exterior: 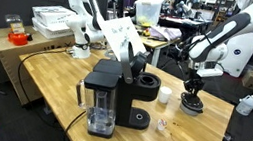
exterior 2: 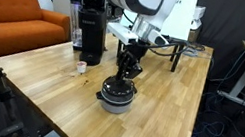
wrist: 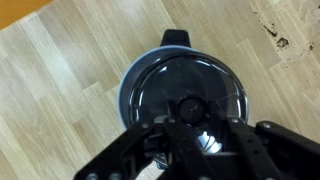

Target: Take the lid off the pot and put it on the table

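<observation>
Next, the gripper will release the lid, now lifted off the pot, on the bare wooden table to the left (exterior: 189,125) of the small gray pot.
The small gray pot (exterior: 193,107) (exterior 2: 115,102) stands on the light wooden table (exterior: 203,133) (exterior 2: 157,105), with the dark round lid (wrist: 160,85) lifted just above it. In the wrist view the lid's centre knob lies between my fingers and the pot's rim (wrist: 126,97) shows round the lid. My gripper (exterior: 193,90) (exterior 2: 123,79) (wrist: 188,118) points down at a slight tilt over the pot and is shut on the lid's knob. The fingertips themselves are dark against the lid and hard to make out.
A tall black coffee machine (exterior: 113,94) (exterior 2: 92,23) stands on the same table, with a small white cup (exterior: 164,94) near it. A white bottle (exterior: 247,103) sits at the table's far edge. A cabinet with white boxes (exterior: 52,17) and an orange sofa (exterior 2: 9,18) border the table.
</observation>
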Motion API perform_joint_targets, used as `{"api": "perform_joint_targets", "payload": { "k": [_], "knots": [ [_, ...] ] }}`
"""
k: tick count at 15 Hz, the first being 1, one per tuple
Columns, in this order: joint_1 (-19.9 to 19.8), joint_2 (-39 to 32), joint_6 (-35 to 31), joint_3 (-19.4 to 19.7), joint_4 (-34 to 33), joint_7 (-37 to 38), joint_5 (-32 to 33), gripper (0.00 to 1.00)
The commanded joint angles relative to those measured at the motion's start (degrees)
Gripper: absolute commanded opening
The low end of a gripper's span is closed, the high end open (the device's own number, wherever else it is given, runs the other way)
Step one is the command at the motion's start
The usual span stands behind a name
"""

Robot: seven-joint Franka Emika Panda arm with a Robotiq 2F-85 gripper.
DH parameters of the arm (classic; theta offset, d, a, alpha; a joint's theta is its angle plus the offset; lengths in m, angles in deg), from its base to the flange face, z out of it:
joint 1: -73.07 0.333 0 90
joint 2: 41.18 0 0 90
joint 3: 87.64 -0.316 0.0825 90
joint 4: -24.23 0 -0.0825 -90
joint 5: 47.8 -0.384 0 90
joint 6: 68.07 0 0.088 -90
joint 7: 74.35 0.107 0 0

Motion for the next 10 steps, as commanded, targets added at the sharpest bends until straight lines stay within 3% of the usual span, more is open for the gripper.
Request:
{"api": "perform_joint_targets", "payload": {
  "k": [1,10],
  "knots": [
    [0.7,3.2,-0.1,0.0,3.0,-0.4,1.2,0.08],
    [6.8,6.8,0.8,-1.9,9.0,-0.7,7.8,0.08]
  ]
}}
